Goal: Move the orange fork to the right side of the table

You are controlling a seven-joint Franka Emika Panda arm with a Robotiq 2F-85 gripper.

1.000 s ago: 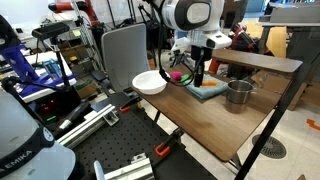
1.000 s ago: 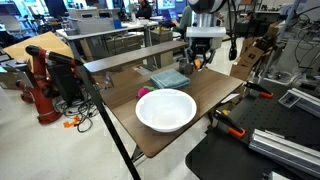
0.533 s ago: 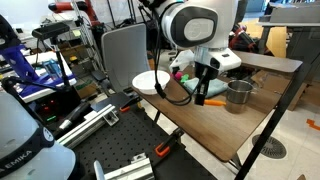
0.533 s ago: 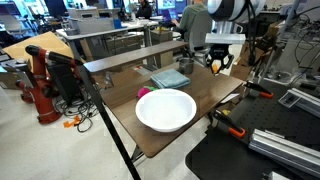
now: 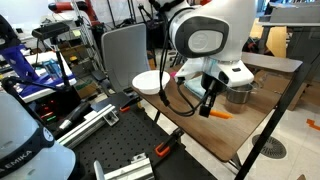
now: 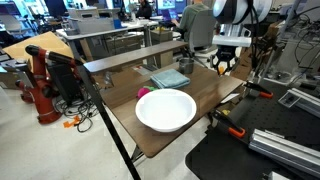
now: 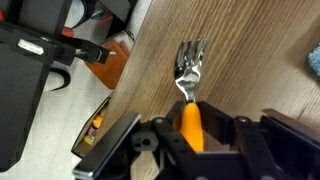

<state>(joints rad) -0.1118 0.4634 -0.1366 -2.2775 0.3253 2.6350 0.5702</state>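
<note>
I will use my gripper to set the orange fork, now held low over the table, down on the bare wood (image 5: 213, 126) (image 7: 181, 108) between the metal pot and the clamped edge of the table.
My gripper (image 7: 190, 128) is shut on the orange handle of the orange fork (image 7: 189, 115); its silvery tines (image 7: 189, 62) point away over the brown wood-grain table (image 7: 240, 40). In both exterior views the gripper (image 5: 210, 102) (image 6: 223, 64) hangs low over the table (image 5: 200, 135) (image 6: 215, 95) near one long edge. The fork (image 5: 219, 114) sticks out sideways from the fingers in one and shows as an orange spot between them (image 6: 222, 67) in the other. I cannot tell whether its tip touches the wood.
A white bowl (image 5: 150, 82) (image 6: 166, 109), a metal pot (image 5: 238, 93), a teal cloth (image 6: 170, 77) and a pink-and-green toy (image 5: 178, 75) sit on the table. Orange-and-black clamps (image 7: 100, 65) (image 6: 232, 130) grip the table edge. A raised wooden shelf (image 5: 270, 62) runs behind.
My gripper has carried the fork from above the teal cloth across the table toward its edge and has come lower.
</note>
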